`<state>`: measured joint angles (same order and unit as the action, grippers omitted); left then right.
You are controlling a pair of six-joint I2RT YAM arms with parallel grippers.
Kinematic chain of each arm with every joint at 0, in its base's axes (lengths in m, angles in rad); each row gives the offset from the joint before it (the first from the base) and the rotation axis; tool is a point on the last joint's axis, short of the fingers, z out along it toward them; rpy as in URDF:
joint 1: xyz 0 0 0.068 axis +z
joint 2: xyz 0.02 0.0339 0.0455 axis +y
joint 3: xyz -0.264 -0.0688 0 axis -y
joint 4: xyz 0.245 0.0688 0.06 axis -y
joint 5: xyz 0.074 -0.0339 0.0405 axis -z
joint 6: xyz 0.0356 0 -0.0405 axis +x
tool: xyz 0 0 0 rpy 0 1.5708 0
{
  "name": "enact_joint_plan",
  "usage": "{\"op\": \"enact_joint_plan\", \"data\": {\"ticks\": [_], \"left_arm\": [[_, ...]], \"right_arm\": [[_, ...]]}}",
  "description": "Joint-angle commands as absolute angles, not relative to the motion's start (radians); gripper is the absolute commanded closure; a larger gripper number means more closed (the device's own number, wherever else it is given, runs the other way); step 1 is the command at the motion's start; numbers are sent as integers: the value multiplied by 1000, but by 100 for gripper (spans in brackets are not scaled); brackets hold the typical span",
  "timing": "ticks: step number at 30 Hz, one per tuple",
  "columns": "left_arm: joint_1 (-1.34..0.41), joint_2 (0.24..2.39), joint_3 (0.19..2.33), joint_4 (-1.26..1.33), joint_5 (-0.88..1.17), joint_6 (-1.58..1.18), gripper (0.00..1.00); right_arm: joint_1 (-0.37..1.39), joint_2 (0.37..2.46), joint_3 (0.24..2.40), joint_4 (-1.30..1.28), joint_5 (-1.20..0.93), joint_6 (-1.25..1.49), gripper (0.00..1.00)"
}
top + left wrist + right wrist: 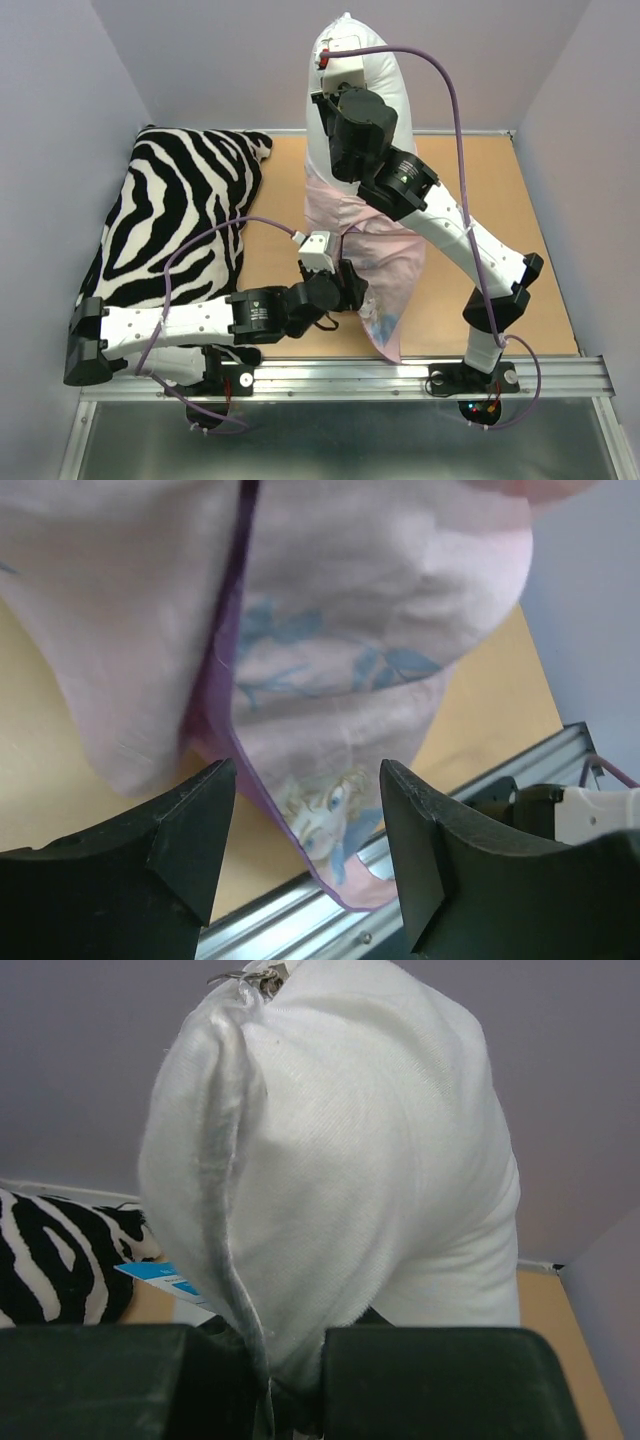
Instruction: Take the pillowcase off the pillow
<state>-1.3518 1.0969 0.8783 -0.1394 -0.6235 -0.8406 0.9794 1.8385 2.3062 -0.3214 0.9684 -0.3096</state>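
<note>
The pink pillowcase clings around the lower half of the pillow. My left gripper should take the pillowcase's purple edge (240, 744) and pull against my right gripper.
The white pillow (410, 100) is held upright above the table, its top half bare. My right gripper (330, 105) is shut on the pillow's edge; in the right wrist view the pillow (340, 1140) bulges up from between the closed fingers of the gripper (295, 1370). The pink pillowcase (385, 270) hangs round the pillow's lower half, down to the front rail. My left gripper (352, 290) is open beside its lower left edge. In the left wrist view the pillowcase (380, 610) hangs just beyond the gripper (305, 820), its printed corner showing between the spread jaws.
A zebra-striped cushion (180, 210) fills the left side of the table and shows in the right wrist view (50, 1260). An aluminium rail (350, 375) runs along the front edge. Grey walls close in the left, back and right. Bare wood lies right of the pillow.
</note>
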Motion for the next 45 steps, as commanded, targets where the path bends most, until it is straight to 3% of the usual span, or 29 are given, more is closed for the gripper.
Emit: {"op": "enact_joint_plan", "data": {"ticks": [1, 6, 9, 13, 17, 18, 19, 20, 23, 24, 30, 31, 36, 38, 39, 40, 41, 45], "left_arm": [[-1393, 1126, 885, -84, -739, -965, 30], [-1397, 1152, 850, 9, -749, -951, 30], [-1394, 1176, 808, 95, -736, -913, 46], [-1391, 1229, 769, 127, -707, -927, 76], [-1391, 1227, 726, 160, -655, -936, 87], [-1391, 1209, 710, 164, -643, -928, 78], [-1394, 1197, 701, 167, -634, -928, 57], [-1400, 1181, 690, 178, -626, -927, 50], [-1401, 1126, 666, 199, -607, -902, 43], [-1402, 1112, 664, 198, -606, -900, 35], [-1402, 1152, 681, 261, -627, -862, 29], [-1401, 1169, 683, 288, -629, -853, 21], [-1347, 1235, 706, 287, -627, -838, 21], [-1333, 1241, 703, 308, -615, -830, 37], [-1332, 1238, 704, 307, -608, -828, 66], [-1330, 1236, 712, 298, -603, -830, 88], [-1328, 1233, 719, 234, -604, -842, 100], [-1324, 1188, 738, 43, -653, -909, 100]], "right_arm": [[966, 1759, 2278, -241, 986, -292, 99], [966, 1746, 2267, -241, 985, -281, 99], [966, 1758, 2298, -241, 989, -293, 99], [962, 1772, 2362, -241, 992, -322, 99], [959, 1770, 2424, -241, 1000, -344, 99], [957, 1766, 2428, -241, 996, -348, 99], [957, 1760, 2424, -241, 994, -347, 99], [959, 1750, 2416, -241, 993, -341, 99], [959, 1720, 2362, -241, 994, -327, 99], [959, 1707, 2347, -241, 994, -318, 99], [959, 1701, 2310, -241, 991, -302, 99], [957, 1701, 2310, -241, 991, -304, 99], [959, 1704, 2324, -239, 993, -307, 99], [959, 1706, 2330, -241, 996, -316, 99], [957, 1707, 2333, -241, 1000, -318, 99], [959, 1706, 2338, -241, 1005, -325, 99], [959, 1707, 2344, -242, 1009, -334, 99], [945, 1741, 2442, -232, 1069, -403, 99]]}}
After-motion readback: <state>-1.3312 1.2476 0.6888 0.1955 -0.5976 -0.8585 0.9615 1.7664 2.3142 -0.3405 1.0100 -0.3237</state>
